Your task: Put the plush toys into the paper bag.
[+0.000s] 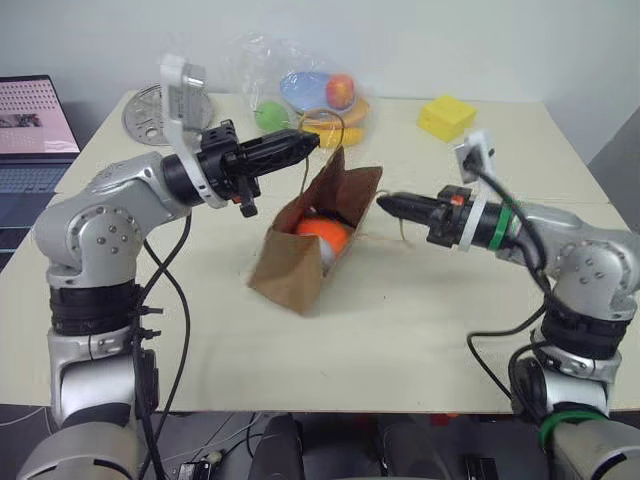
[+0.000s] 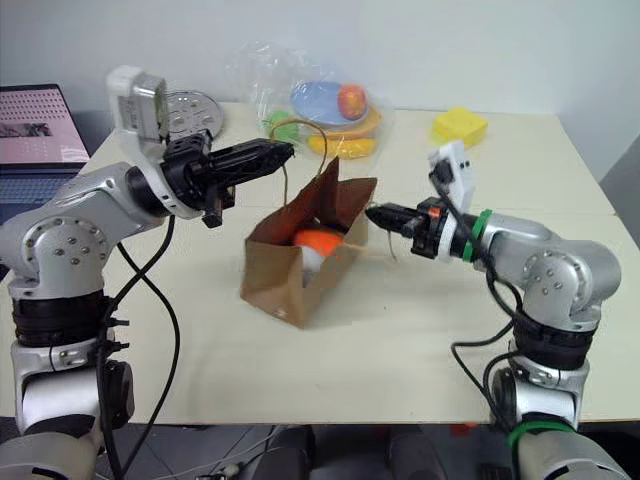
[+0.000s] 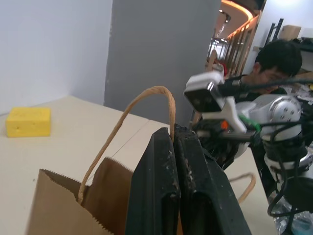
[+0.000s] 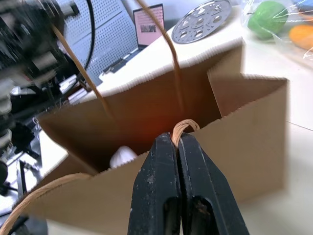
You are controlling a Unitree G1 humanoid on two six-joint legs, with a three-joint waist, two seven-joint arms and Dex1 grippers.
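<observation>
The paper bag's handle will be let go by my left gripper, which will leave the bag on the table [image 1: 355, 238] below the tip of my right gripper. The bag now stands open at the table's middle.
The brown paper bag [image 1: 300, 268] stands open at the table's middle, held by its twine handles, its mouth tipped up towards me. Inside lie the plush toys: the orange carrot [image 1: 322, 232] and, under it, the white one [image 2: 313, 258]. My left gripper [image 1: 310, 141] reaches in from the left above the bag, shut on the far handle [image 3: 146, 98]. From the right, my right gripper [image 1: 383, 203] is shut on the near handle [image 4: 185, 126] just at the bag's rim. In the right wrist view the white toy [image 4: 122, 155] shows deep in the bag.
A clear plastic bag [image 1: 300, 85] of toy fruit lies behind the paper bag. A yellow block [image 1: 447, 117] sits at the back right, a perforated metal disc [image 1: 148, 112] at the back left, and a laptop [image 1: 35, 125] off the table's left. A person [image 3: 276, 58] sits beyond the table.
</observation>
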